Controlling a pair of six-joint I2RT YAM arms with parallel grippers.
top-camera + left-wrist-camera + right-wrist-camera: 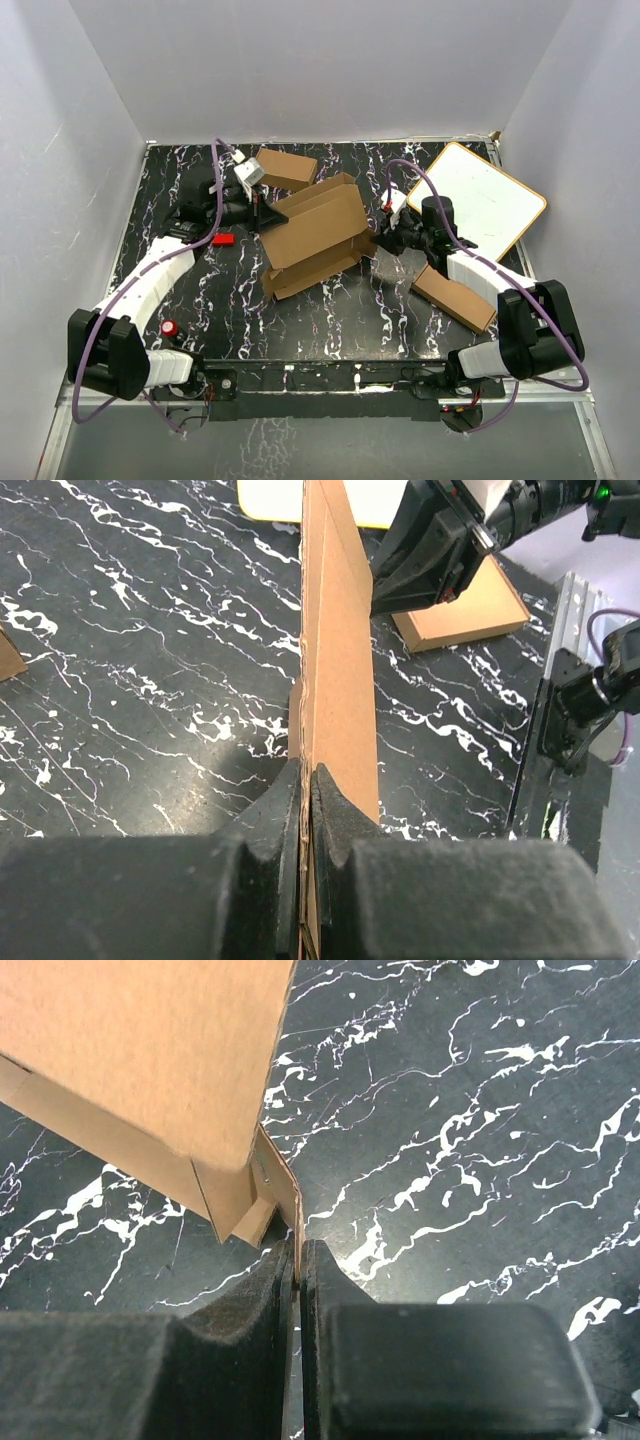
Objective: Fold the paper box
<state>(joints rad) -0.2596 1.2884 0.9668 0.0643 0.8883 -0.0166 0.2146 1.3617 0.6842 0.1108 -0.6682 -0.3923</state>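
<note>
My right gripper is on the outer edge of the small flap, which sticks out past the box panel, so next I should open and push the flap [254,1198] inward with open fingers.
The paper box [315,238] is a brown corrugated die-cut sheet, partly folded, lifted at the middle of the black marbled table. My left gripper [262,213] is shut on its left edge; the left wrist view shows the cardboard [335,660] pinched edge-on between my fingers [345,815]. My right gripper [380,240] is shut on a small flap at its right end; in the right wrist view that flap [280,1185] sits between my pads, with the box panel [140,1050] above left.
A chunky brown carton [288,168] lies at the back, behind the left gripper. A flat brown carton [453,297] lies at the right front. A white board [478,198] leans at the back right. A small red object [223,239] lies near the left arm.
</note>
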